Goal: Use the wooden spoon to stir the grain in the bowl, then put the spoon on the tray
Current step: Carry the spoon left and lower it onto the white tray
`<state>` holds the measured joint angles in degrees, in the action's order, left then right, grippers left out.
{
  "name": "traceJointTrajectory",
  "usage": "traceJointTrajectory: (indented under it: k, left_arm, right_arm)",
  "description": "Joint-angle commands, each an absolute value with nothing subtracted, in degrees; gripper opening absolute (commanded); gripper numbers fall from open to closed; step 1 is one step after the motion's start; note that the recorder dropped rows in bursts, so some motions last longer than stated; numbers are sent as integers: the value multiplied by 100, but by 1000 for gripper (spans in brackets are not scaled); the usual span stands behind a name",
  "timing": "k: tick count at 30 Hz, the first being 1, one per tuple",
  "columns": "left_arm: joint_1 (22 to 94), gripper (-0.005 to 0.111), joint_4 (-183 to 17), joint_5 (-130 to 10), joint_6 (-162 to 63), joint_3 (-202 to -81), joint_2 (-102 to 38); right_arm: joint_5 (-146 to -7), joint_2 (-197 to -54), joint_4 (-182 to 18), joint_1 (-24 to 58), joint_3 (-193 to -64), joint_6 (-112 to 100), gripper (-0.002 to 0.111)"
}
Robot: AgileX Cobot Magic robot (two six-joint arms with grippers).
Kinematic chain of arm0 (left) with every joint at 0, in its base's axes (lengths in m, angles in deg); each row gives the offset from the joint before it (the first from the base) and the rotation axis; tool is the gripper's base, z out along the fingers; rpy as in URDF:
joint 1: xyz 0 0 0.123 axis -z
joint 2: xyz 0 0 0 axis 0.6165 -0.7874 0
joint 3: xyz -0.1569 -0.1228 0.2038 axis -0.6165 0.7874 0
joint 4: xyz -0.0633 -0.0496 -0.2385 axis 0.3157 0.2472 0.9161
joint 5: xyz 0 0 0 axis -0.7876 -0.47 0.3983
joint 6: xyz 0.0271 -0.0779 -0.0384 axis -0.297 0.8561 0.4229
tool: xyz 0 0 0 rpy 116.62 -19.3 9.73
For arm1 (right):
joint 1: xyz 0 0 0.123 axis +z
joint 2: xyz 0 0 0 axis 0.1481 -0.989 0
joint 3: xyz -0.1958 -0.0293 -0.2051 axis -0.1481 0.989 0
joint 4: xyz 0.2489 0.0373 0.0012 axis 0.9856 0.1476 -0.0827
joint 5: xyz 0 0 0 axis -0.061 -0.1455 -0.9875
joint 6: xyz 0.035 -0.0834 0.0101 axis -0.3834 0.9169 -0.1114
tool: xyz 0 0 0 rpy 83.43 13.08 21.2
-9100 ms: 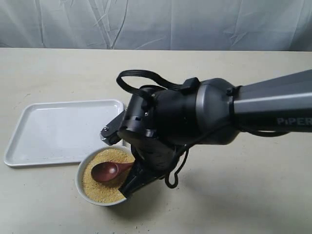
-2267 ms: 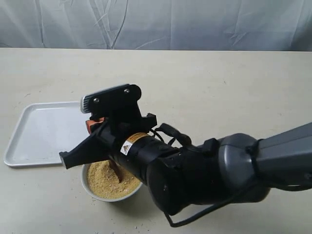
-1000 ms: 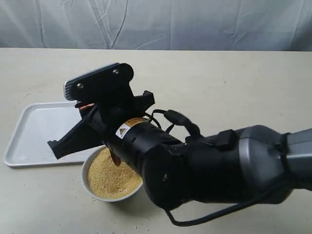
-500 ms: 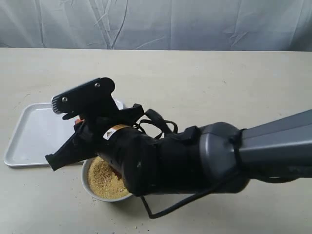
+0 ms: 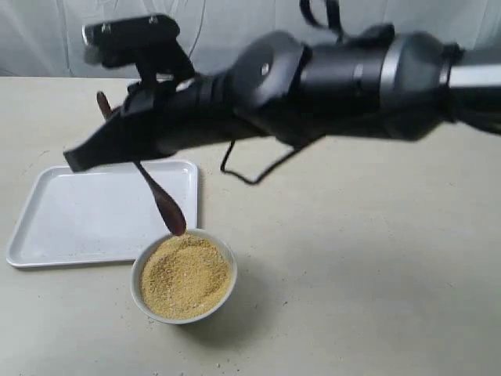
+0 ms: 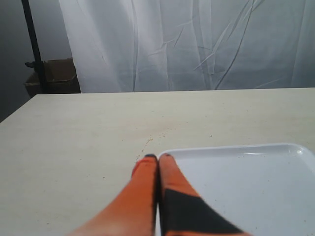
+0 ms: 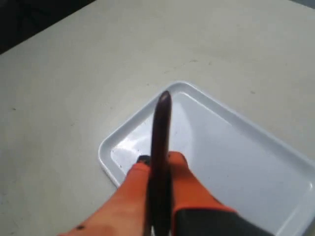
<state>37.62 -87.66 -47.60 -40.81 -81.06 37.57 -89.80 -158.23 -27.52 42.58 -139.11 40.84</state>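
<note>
Next, my right gripper releases the wooden spoon, now tilted in the air, lengthwise across the middle of the white tray [image 5: 119, 202] [image 7: 212, 168].
The wooden spoon [image 5: 160, 200] hangs tilted in the air, my right gripper [image 5: 94, 154] shut on its handle. Its round end is just above the far rim of the white bowl [image 5: 138, 283], beside the tray's right edge. Golden grain [image 5: 185, 274] fills the bowl in a mound. The white tray [image 5: 70, 215] lies left of the bowl, under the gripper. In the right wrist view the dark spoon handle [image 7: 161, 123] runs between the orange fingers [image 7: 183, 169] over the tray [image 7: 241, 162]. My left gripper [image 6: 158, 157] is shut on nothing, up in the air away from the tray [image 6: 246, 182], outside the fixed camera's view.
The right arm [image 5: 337, 74] stretches across the table from the right, well above it. A pale curtain [image 5: 235, 31] hangs behind the table. A dark stand and a box [image 6: 54, 76] sit beyond the table's far corner in the left wrist view.
The right arm has risen and swung up toward the tray. It has lifted the spoon out of the grain, which lies uncovered in the bowl now.
</note>
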Motion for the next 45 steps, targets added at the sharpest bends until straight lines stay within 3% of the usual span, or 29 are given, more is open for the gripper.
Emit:
traceJointTrajectory:
  k: [1,7,16,29,38,45]
  left_arm:
    - [3757,0,-8747,-4790,-4063,-8077,3787]
    - [3757,0,-8747,-4790,-4063,-8077,3787]
    - [3757,0,-8747,-4790,-4063,-8077,3787]
    - [3757,0,-8747,-4790,-4063,-8077,3787]
    - [3757,0,-8747,-4790,-4063,-8077,3787]
    - [3757,0,-8747,-4779,-4063,-8077,3787]
  right_arm:
    - [-10501,-16375,-3091,3775,-15323,4031,-1]
    - [-11896,-17756,-4537,3714,-17280,2765,-1]
    - [-13333,-19701,-5525,3726,-19761,2875,-1]
    - [-13118,-20290,-6230,4327,-20217,3473,1]
    - [-13002,-20260,-6517,4352,-20217,2649,58]
    - [-13682,-19827,-7695,4352,-20217,731,61]
